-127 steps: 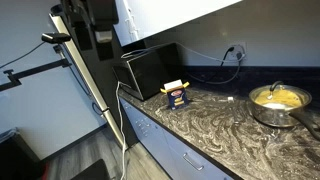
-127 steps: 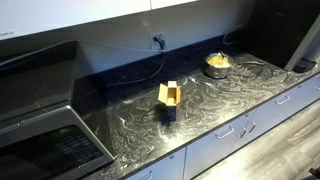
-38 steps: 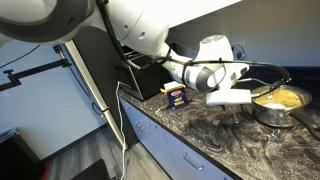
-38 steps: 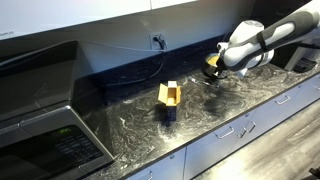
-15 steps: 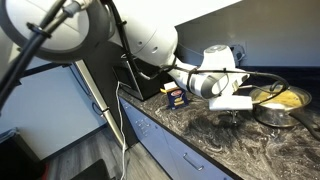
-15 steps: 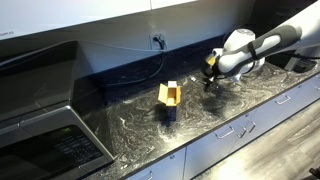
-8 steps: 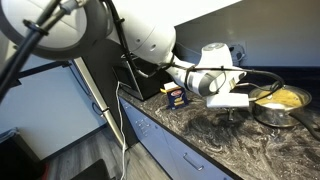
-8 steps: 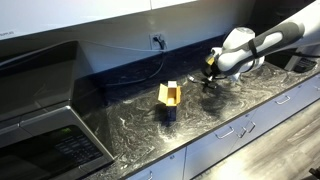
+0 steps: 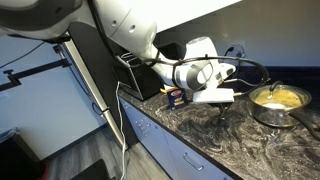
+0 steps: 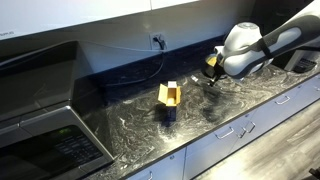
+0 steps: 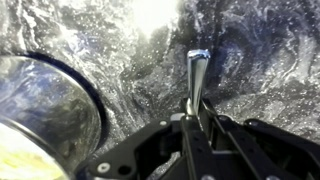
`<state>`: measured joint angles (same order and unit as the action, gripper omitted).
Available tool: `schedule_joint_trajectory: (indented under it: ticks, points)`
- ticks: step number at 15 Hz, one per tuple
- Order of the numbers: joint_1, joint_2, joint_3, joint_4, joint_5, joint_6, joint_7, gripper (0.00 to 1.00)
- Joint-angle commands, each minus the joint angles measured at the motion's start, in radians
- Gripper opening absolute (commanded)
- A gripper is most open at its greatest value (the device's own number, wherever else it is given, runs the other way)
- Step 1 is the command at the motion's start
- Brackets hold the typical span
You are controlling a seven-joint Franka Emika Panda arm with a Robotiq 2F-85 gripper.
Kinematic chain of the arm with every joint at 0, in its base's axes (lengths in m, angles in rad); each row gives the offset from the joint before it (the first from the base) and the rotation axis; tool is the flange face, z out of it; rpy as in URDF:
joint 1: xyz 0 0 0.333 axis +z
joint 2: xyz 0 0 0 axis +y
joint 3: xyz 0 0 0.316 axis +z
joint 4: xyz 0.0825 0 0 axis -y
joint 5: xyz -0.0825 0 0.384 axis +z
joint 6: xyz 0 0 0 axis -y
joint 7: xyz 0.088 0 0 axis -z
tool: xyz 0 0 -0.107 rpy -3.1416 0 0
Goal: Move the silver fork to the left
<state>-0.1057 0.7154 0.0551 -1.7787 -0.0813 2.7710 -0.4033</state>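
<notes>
I will release the silver fork on the marbled counter [image 9: 190,121] just before the small blue-and-white box. The fork is now held just above the counter.
In the wrist view the silver fork [image 11: 196,78] shows as a short shiny handle that sticks out from between my jaws, above the dark marbled counter [image 11: 270,60]. My gripper [image 11: 193,120] is shut on it. In both exterior views the gripper [image 9: 222,108] [image 10: 212,82] hangs just over the counter, between the steel pot of yellow food [image 9: 277,101] and the small blue-and-white box [image 9: 178,96]. The fork is too small to make out in those views.
The pot [image 11: 40,105] is close on the left in the wrist view. A dark microwave [image 9: 150,70] stands behind the box [image 10: 169,100]. A cable runs along the wall to a socket [image 10: 158,42]. The microwave [image 10: 45,140] fills one counter end.
Over the last second the gripper, still shut on the fork, has shifted a little away from the pot toward the box. Pot and box have not moved.
</notes>
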Motion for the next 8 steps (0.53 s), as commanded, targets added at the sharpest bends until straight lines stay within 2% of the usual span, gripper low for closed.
schedule_joint_trajectory:
  ticks: [1, 6, 8]
  points:
    - [0.063, -0.096, -0.023, -0.128, -0.046, 0.002, 0.089, 0.03]
    - [0.116, -0.125, -0.005, -0.196, -0.064, 0.008, 0.111, 0.03]
    - [0.11, -0.126, 0.022, -0.211, -0.049, 0.014, 0.089, 0.03]
